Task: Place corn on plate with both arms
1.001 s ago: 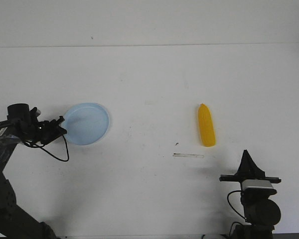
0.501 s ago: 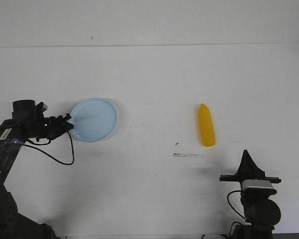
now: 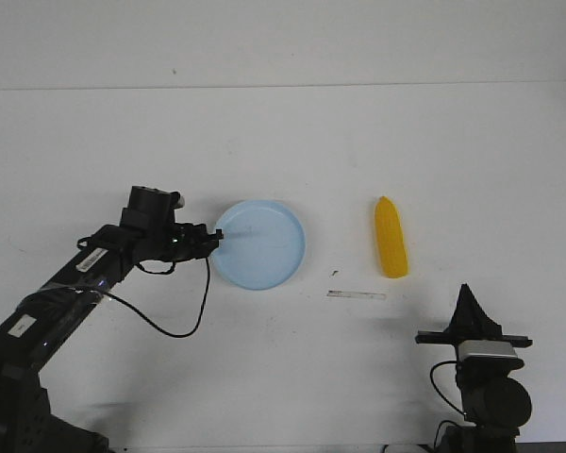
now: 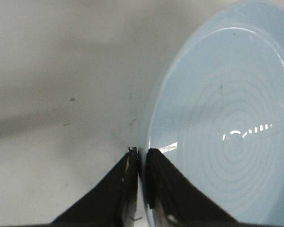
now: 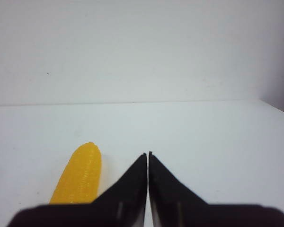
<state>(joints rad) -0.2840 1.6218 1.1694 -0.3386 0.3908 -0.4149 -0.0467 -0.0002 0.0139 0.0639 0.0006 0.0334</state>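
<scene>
The plate will leave my left gripper on the white table, slightly closer to the corn (image 3: 274,253).
The pale light-blue plate (image 3: 261,244) is near the table's middle, and my left gripper (image 3: 214,238) is shut on its left rim. In the left wrist view the plate (image 4: 227,123) fills the right half of the frame beside my left gripper (image 4: 142,152), one jaw on each side of the rim. The yellow-orange corn (image 3: 391,238) lies on the table to the plate's right, apart from it. My right gripper (image 3: 467,291) is shut and empty, near the front edge, a little in front and right of the corn. In the right wrist view the corn (image 5: 80,175) lies beside my right gripper (image 5: 148,153).
A thin short strip (image 3: 357,294) lies on the white table (image 3: 292,132) in front of the corn. The left arm's black cable (image 3: 170,326) hangs in a loop below the left arm.
My left gripper has dragged the plate to the right, from the table's left side to near the middle. The right arm and the corn have not moved.
</scene>
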